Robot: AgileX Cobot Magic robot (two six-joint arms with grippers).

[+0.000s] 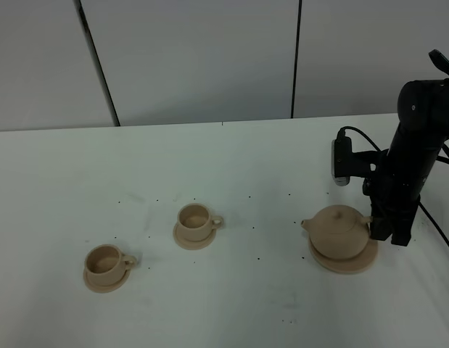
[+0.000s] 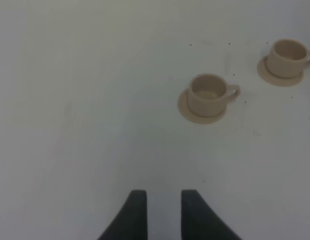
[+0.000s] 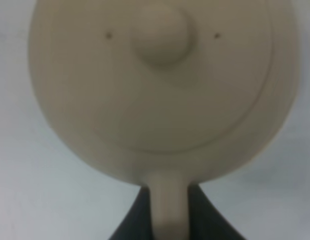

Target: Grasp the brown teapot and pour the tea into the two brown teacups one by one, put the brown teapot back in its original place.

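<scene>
The brown teapot sits off-centre with its spout past the plate's edge, so the robot's right gripper needs to settle it at the middle of the plate and take hold again of the teapot's handle [image 3: 168,205].
The brown teapot [image 1: 339,230] is held just over its wide tan plate [image 1: 344,262] at the right of the table, spout pointing left. My right gripper [image 1: 379,230] reaches down to the right of it and is shut on the short straight handle; in the right wrist view the teapot [image 3: 160,90] fills the frame and the handle sits between the dark fingers [image 3: 130,222] of the right gripper [image 3: 170,217]. Two brown teacups on saucers stand to the left, one [image 1: 195,219] mid-table and one [image 1: 104,262] nearer the front left. The left wrist view shows both teacups [image 2: 207,92] [image 2: 287,55] beyond my left gripper [image 2: 164,212], which is slightly open and holds nothing.
The white table [image 1: 231,159] runs back to a grey panelled wall [image 1: 195,58]. A cable [image 1: 438,232] trails from the right arm toward the table's right edge. The left arm does not show in the exterior high view.
</scene>
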